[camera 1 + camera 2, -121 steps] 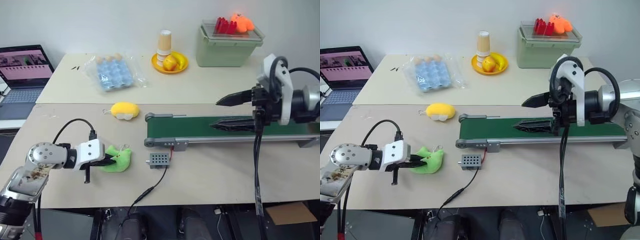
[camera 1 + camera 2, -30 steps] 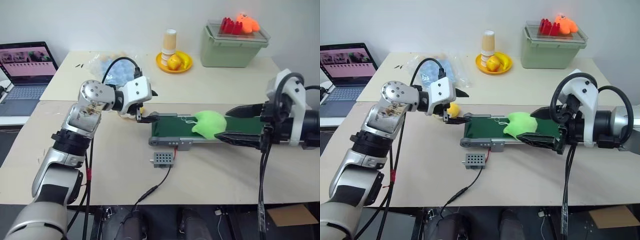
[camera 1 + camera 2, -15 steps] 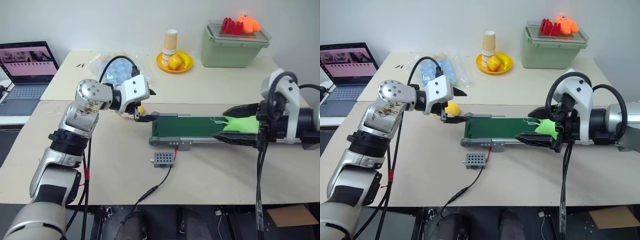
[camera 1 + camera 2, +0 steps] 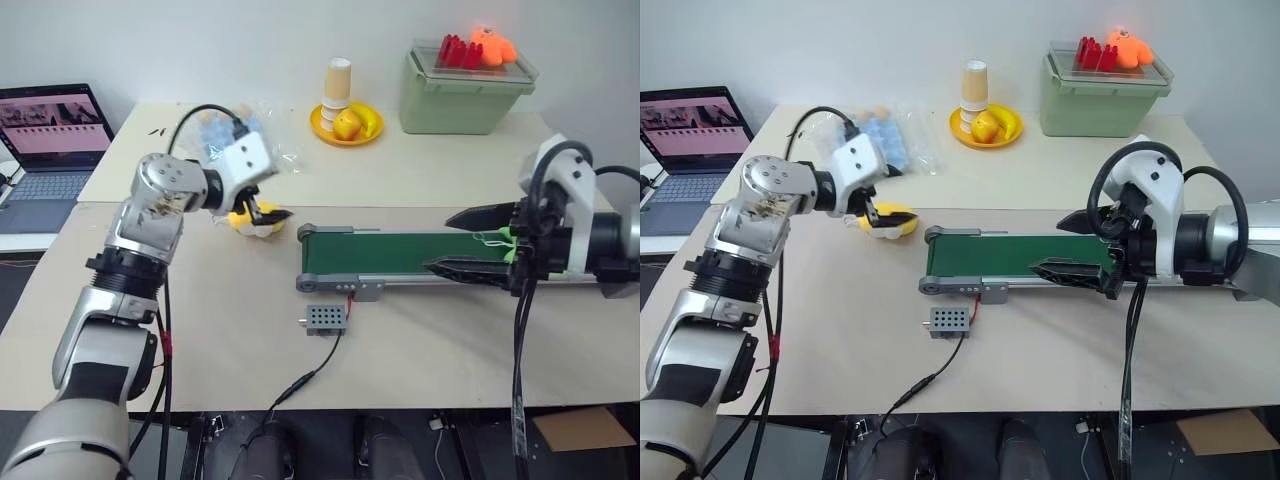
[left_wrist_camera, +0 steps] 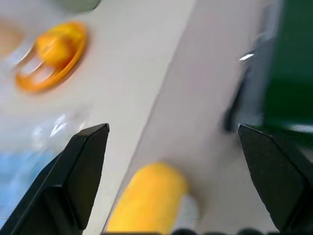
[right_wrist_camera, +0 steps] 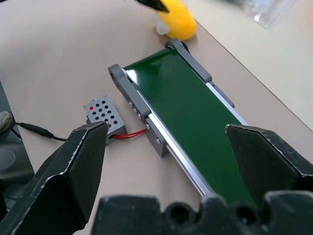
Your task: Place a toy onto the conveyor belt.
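Next, my left gripper closes on the white string (image 4: 224, 219) at the end of the yellow toy that is farthest from the conveyor belt.
The conveyor belt (image 4: 390, 248), dark green in a grey frame, lies across the near table. A light green toy (image 4: 508, 246) rests on its right part, mostly hidden behind my right gripper (image 4: 462, 242), which hangs open over the belt with one finger on each side of it. A yellow toy (image 4: 252, 217) lies on the table just off the belt's left end. My left gripper (image 4: 268, 212) is open right at this yellow toy, with its fingers (image 5: 73, 171) spread and the yellow toy (image 5: 151, 196) low between them, not gripped.
A small grey perforated box (image 4: 325, 318) with a cable sits in front of the belt. On the far table are a bag of blue egg trays (image 4: 880, 135), a yellow plate of fruit (image 4: 345, 125), stacked cups (image 4: 340, 78) and a green bin (image 4: 460, 92). A laptop (image 4: 45, 130) stands at the left.
The green toy has travelled right along the belt, in behind my right gripper. My left gripper has swung left from the belt's end to the yellow toy. The right gripper stayed put.
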You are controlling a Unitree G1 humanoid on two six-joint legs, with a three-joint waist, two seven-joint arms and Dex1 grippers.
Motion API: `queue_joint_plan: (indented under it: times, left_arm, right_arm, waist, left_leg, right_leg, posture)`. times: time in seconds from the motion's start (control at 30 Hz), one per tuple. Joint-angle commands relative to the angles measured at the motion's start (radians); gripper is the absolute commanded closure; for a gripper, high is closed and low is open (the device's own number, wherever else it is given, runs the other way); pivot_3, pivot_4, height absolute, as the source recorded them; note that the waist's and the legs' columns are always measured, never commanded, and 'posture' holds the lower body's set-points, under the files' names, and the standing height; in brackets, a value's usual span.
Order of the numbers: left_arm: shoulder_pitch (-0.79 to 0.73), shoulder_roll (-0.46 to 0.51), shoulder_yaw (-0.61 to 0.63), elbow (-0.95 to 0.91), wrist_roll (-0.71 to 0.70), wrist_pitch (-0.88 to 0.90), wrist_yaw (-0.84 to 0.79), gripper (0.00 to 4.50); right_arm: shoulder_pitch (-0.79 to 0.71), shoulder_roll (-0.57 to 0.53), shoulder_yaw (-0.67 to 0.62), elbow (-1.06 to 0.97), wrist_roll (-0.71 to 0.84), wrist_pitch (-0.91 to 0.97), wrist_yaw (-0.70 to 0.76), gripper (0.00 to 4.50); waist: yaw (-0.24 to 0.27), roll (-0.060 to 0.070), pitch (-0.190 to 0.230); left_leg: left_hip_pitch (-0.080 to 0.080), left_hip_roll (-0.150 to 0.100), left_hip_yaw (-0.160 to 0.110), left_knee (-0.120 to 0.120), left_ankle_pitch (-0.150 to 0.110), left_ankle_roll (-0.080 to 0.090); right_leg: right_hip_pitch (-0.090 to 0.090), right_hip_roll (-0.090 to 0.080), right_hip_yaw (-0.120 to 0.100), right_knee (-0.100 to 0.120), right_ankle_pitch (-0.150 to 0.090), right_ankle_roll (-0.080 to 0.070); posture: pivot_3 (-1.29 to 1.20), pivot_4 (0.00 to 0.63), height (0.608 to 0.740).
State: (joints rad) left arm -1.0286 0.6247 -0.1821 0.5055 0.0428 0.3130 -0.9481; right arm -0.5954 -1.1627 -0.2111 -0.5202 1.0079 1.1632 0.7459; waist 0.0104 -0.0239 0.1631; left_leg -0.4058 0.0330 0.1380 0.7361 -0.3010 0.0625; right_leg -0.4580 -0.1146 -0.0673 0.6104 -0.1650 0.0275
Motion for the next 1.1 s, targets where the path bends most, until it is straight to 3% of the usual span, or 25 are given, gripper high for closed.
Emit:
queue_joint_plan:
  times: [0.03,0.73,0.8,0.83,1.1]
  left_arm:
    - [-0.054,-0.010,0.061,0.093,0.000,0.046,0.092,0.03]
    - [0.021,-0.037,0.039,0.296,0.023,0.090,0.073,0.03]
    - [0.014,-0.046,0.051,0.323,0.013,0.101,0.078,0.55]
    - [0.012,-0.049,0.056,0.331,0.011,0.100,0.082,0.58]
    - [-0.018,-0.067,0.088,0.382,-0.001,0.073,0.116,3.52]
  right_arm:
    - [-0.039,0.000,-0.016,0.004,-0.013,-0.024,-0.006,0.00]
    - [-0.052,0.003,-0.022,0.019,-0.042,-0.013,-0.003,0.00]
    - [-0.052,0.001,-0.026,0.016,-0.040,-0.009,-0.006,0.00]
    - [-0.052,0.000,-0.028,0.015,-0.039,-0.008,-0.007,0.00]
    - [-0.062,0.006,-0.021,0.017,-0.038,-0.004,-0.020,0.00]
  waist:
    - [0.001,0.000,0.000]
    - [0.001,0.000,0.000]
    - [0.003,0.000,0.000]
    - [0.003,0.000,0.000]
    - [0.001,0.000,0.000]
  left_leg:
    - [0.000,0.000,0.000,0.000,0.000,0.000]
    - [-0.002,0.000,0.001,0.001,0.000,0.000]
    - [-0.002,0.000,0.001,0.001,0.000,0.000]
    - [-0.002,0.000,0.001,0.001,0.000,0.001]
    - [-0.002,0.000,0.001,0.001,-0.001,0.001]
  right_leg:
    - [0.000,0.000,0.000,0.000,0.000,0.000]
    - [0.000,0.000,-0.001,0.000,0.002,0.002]
    - [0.000,0.000,-0.001,0.000,0.002,0.002]
    - [0.000,0.000,-0.001,0.000,0.002,0.002]
    - [0.000,-0.001,-0.001,0.000,0.003,0.003]
  posture:
    - [0.00,0.150,0.734]
    - [0.00,0.150,0.734]
    - [0.00,0.150,0.734]
    - [0.00,0.150,0.734]
    - [0.00,0.150,0.734]
